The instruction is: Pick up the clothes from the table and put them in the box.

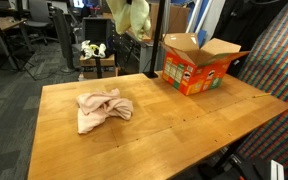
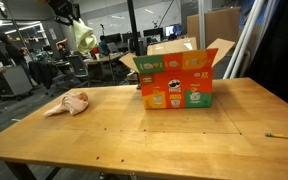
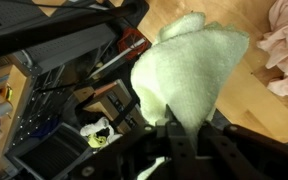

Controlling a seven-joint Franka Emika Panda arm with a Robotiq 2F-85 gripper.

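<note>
The robot's gripper needs to release the pale yellow-green cloth between the raised flaps of the open cardboard box (image 1: 201, 51).
My gripper (image 3: 181, 130) is shut on a pale yellow-green cloth (image 3: 189, 70) and holds it high above the table's far edge; the cloth hangs from the jaws in both exterior views (image 1: 132, 17) (image 2: 82, 36). A pink cloth (image 1: 101, 108) lies crumpled on the wooden table (image 1: 174, 125), and shows in an exterior view (image 2: 70, 102) and in the wrist view (image 3: 287, 50). The open cardboard box (image 1: 197, 64) with colourful print stands at the table's far side, also seen in an exterior view (image 2: 176, 82). The gripper is between the pink cloth and the box, above both.
Office chairs and desks (image 1: 34, 35) stand behind the table. A small stand with items (image 1: 94, 52) is beyond the far edge. A pencil-like object (image 2: 283, 135) lies near one table edge. Shelving and clutter (image 3: 54, 110) lie below the gripper.
</note>
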